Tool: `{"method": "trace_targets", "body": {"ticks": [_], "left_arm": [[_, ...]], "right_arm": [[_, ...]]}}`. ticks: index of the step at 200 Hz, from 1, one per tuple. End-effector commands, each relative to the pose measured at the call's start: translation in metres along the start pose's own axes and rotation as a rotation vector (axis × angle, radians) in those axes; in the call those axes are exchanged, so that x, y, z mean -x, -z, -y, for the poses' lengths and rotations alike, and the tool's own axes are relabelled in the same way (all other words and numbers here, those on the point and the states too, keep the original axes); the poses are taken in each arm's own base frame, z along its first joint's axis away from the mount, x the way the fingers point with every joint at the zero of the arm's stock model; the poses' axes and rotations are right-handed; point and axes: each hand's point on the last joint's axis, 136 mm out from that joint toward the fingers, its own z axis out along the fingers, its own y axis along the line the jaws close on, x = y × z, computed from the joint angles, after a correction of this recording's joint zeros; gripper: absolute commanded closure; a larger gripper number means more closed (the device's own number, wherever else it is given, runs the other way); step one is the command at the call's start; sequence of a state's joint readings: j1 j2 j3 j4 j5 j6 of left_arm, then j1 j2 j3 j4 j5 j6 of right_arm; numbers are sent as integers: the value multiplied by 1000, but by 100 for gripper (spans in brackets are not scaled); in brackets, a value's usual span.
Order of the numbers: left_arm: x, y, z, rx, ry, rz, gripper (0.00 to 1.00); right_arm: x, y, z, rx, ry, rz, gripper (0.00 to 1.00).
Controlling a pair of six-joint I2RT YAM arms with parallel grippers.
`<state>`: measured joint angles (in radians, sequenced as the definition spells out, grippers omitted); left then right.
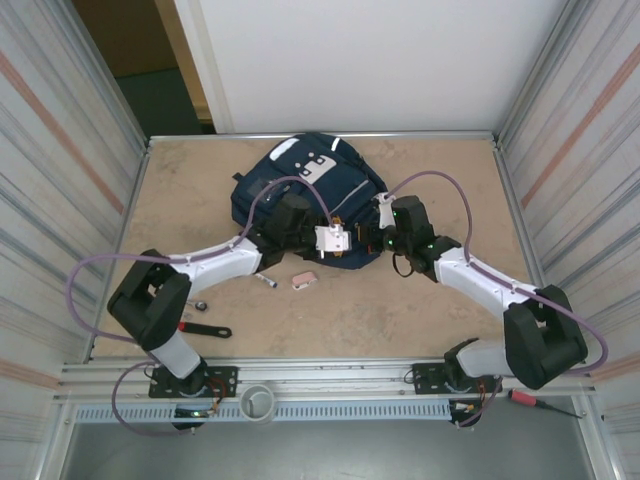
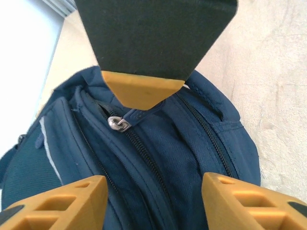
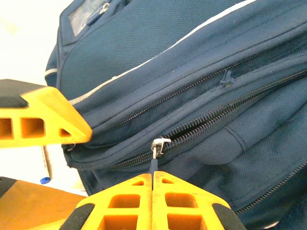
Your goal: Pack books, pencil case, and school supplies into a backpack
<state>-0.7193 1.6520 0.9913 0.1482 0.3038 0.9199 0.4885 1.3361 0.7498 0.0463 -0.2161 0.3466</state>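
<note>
The dark pull tab is held by my right gripper away from the zip slider, so this gripper should open and grip the tab (image 3: 155, 152) close against the slider before it pulls.
The navy backpack (image 1: 300, 185) lies at the back middle of the table. My right gripper (image 3: 152, 173) is shut on the dark pull tab of a zip slider (image 3: 158, 143) on its main zip. In the top view the right gripper (image 1: 377, 220) sits at the bag's right edge. My left gripper (image 2: 153, 201) hovers open over the bag's fabric, near the same zip slider (image 2: 119, 124) that my right gripper holds, holding nothing. A white marker with a blue cap (image 1: 265, 281) and a small pale pink oblong piece (image 1: 303, 280) lie in front of the bag; I cannot tell if the pink piece is the pencil case. The books are out of view.
A black spanner with a red end (image 1: 205, 329) and a small metal piece (image 1: 200, 303) lie at the front left. A red screwdriver (image 1: 528, 399) rests on the front rail. Metal walls close in both sides. Bare tabletop lies in front of the bag.
</note>
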Motion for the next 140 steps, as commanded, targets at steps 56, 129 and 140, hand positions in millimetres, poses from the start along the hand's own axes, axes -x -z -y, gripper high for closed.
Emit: {"method": "trace_targets", "body": {"ticks": [56, 129, 140], "left_arm": [[-41, -13, 2, -13, 36, -165, 76], [-39, -1, -11, -31, 195, -102, 100], [-34, 2, -17, -23, 225, -69, 100]], "right_arm": [[-30, -30, 22, 68, -138, -51, 100], [-32, -13, 38, -20, -72, -60, 80], [-28, -9, 36, -25, -53, -49, 76]]}}
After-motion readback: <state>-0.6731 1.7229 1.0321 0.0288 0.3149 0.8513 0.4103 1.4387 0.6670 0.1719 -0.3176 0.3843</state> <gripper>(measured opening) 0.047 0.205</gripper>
